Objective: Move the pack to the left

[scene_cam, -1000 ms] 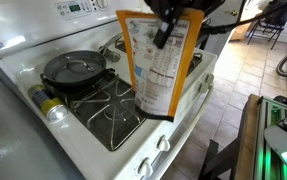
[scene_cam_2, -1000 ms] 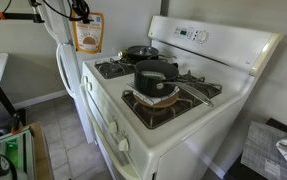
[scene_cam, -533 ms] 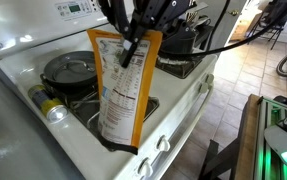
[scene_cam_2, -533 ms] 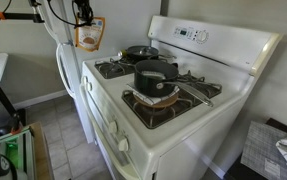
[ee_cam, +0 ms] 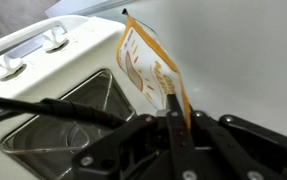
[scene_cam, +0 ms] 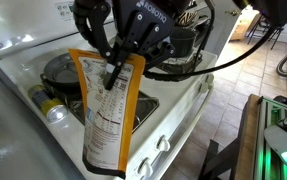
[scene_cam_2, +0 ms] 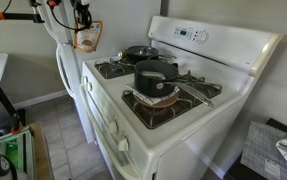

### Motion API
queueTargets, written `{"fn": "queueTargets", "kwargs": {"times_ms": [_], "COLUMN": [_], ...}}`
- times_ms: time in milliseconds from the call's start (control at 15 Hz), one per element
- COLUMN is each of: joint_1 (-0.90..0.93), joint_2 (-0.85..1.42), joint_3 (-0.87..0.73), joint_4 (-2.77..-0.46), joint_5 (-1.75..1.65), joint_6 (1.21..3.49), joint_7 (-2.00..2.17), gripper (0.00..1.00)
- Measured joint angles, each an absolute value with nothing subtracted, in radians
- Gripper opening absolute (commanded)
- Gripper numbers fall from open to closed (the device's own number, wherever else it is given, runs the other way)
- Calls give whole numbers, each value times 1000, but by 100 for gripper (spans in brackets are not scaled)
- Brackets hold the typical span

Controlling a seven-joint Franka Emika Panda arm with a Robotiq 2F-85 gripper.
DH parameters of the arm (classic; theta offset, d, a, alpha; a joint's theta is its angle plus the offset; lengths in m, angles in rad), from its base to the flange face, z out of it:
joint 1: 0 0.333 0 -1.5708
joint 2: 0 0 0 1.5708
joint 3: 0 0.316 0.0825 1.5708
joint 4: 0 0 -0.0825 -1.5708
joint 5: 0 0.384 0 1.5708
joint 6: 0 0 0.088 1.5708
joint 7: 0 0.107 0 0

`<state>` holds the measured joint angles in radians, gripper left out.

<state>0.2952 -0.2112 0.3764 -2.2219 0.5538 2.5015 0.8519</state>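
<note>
I need to release the pack with my gripper on the white stove edge point(scene_cam: 88, 136) point(ee_cam: 111, 56) beside the fridge. The pack now hangs upright in the air.
The pack point(scene_cam: 104, 115) is a flat orange pouch with a white nutrition label. It hangs upright in the air from my gripper point(scene_cam: 118, 70), which is shut on its top edge. In an exterior view it hangs in front of the stove's empty burner grate, hiding the right side of the skillet. In the other exterior view the pack point(scene_cam_2: 87, 37) is small and sits off the far end of the stove, near the white fridge. In the wrist view the pack point(ee_cam: 143, 65) runs away from my gripper point(ee_cam: 173, 104) with its printed front showing, in front of the white fridge beside the stove.
A dark skillet point(scene_cam: 68, 70) sits on a back burner and a dark pot point(scene_cam_2: 155, 76) on a front burner. A yellow and blue can point(scene_cam: 49, 107) lies at the stove point(scene_cam_2: 183, 120) edge. A white fridge point(scene_cam_2: 63, 60) stands beyond the stove.
My gripper has carried the pack a short way to the left in the close exterior view. The pack now hangs lower in the close exterior view.
</note>
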Motion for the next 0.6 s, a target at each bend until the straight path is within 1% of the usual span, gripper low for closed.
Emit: {"fn": "queueTargets", "kwargs": {"times_ms": [133,600], "joint_1": [296,342], "joint_2": [-210,-115], "joint_3": [376,385], "joint_4": [-2223,-2225], "joint_5": [551,574], "joint_6": [2522,2744], "joint_7": [848,799], "gripper": [0,0]}}
